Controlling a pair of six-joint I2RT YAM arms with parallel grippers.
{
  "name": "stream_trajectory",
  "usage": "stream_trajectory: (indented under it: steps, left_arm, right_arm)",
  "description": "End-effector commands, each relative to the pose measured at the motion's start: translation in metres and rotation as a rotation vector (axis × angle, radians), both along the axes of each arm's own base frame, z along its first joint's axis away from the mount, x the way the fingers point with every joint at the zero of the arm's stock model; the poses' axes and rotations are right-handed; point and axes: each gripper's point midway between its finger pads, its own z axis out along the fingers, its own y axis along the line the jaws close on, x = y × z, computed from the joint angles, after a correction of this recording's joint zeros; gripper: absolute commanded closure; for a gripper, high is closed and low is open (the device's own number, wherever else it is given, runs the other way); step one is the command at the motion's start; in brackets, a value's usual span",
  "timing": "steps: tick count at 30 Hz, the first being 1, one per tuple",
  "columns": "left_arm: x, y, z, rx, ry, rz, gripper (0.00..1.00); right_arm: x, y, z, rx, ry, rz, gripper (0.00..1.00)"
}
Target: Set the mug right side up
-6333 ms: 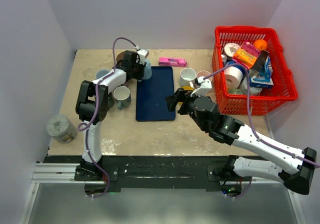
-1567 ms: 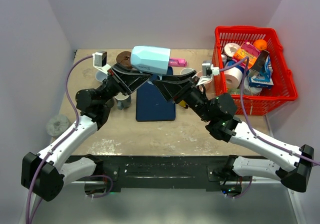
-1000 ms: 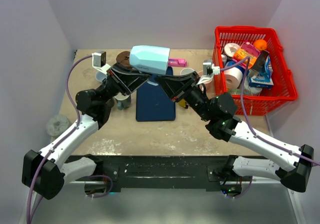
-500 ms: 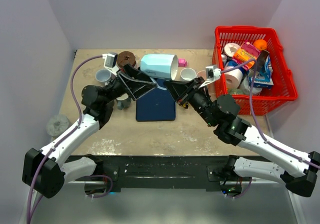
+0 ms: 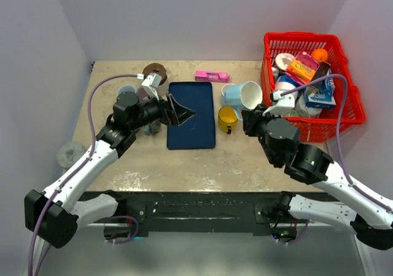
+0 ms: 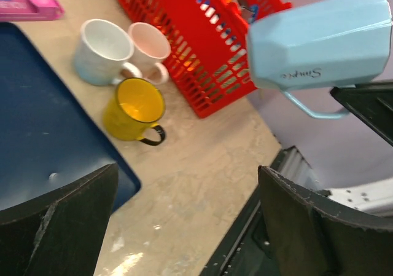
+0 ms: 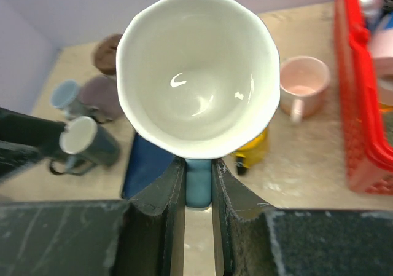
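My right gripper is to let go of the light blue mug between the yellow mug and the red basket point(image 5: 247, 121) point(image 7: 298, 153), before the pink mug.
The light blue mug point(image 5: 238, 95) with a white inside hangs in the air on its side, its mouth turned right, above the cups beside the basket. My right gripper point(image 7: 198, 184) is shut on the mug's handle point(image 7: 198, 177), and the mouth point(image 7: 196, 85) faces that wrist camera. In the left wrist view the mug point(image 6: 319, 39) floats at the upper right, well away from my left gripper point(image 6: 187, 217). The left gripper point(image 5: 183, 112) stands open over the dark blue tray point(image 5: 191, 131), with nothing between its fingers point(image 6: 61, 220).
A yellow mug point(image 5: 227, 118), a white mug point(image 6: 101, 51) and a pink mug point(image 6: 147, 45) stand upright next to the red basket point(image 5: 307, 130) of groceries. Dark mugs point(image 5: 150, 125) and a brown disc point(image 5: 153, 70) sit at the left. A pink pack point(image 5: 212, 76) lies behind the tray.
The left gripper rose, opened and let go of the mug. The right gripper carried the mug to the right by its handle, turning it.
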Motion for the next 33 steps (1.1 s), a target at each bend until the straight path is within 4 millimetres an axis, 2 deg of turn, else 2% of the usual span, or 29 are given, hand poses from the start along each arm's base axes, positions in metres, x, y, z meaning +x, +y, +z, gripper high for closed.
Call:
stream_trajectory:
  steps: [1,5,8,13,14,15,17,18,22,26,33]
  left_arm:
    - [0.016,0.022,0.006,0.136,-0.089,0.115,0.01]
    - [0.022,0.022,0.001,0.164,-0.093,0.122,0.01]
    - [0.025,0.021,-0.005,0.181,-0.086,0.118,0.01]
    - [0.026,0.023,-0.015,0.209,-0.072,0.12,0.01]
    - [0.026,0.024,-0.016,0.214,-0.073,0.122,0.01]
    - [0.026,0.024,-0.018,0.217,-0.07,0.121,0.01]
    - [0.025,0.025,-0.019,0.224,-0.071,0.121,0.01]
    - [0.025,0.025,-0.019,0.226,-0.071,0.12,0.01]
    - [0.025,0.027,-0.023,0.238,-0.069,0.128,0.01]
    - [0.025,0.027,-0.028,0.242,-0.056,0.132,0.01]
    - [0.026,0.028,-0.031,0.25,-0.053,0.136,0.01]
  right_arm:
    - [-0.007,-0.051,0.005,-0.029,0.023,-0.19,1.0]
    - [-0.009,-0.057,-0.023,-0.107,0.088,-0.224,1.0]
    - [-0.006,-0.055,-0.047,-0.165,0.134,-0.246,1.0]
    - [0.012,-0.048,-0.086,-0.25,0.227,-0.272,1.0]
    - [0.018,-0.045,-0.088,-0.235,0.229,-0.27,1.0]
    - [0.026,-0.054,-0.097,-0.239,0.25,-0.298,1.0]
    - [0.034,-0.047,-0.111,-0.244,0.264,-0.252,1.0]
    - [0.038,-0.051,-0.113,-0.244,0.264,-0.264,1.0]
    - [0.049,-0.054,-0.136,-0.287,0.303,-0.272,1.0]
    - [0.058,-0.049,-0.168,-0.319,0.349,-0.254,1.0]
    - [0.075,-0.057,-0.201,-0.338,0.404,-0.282,1.0]
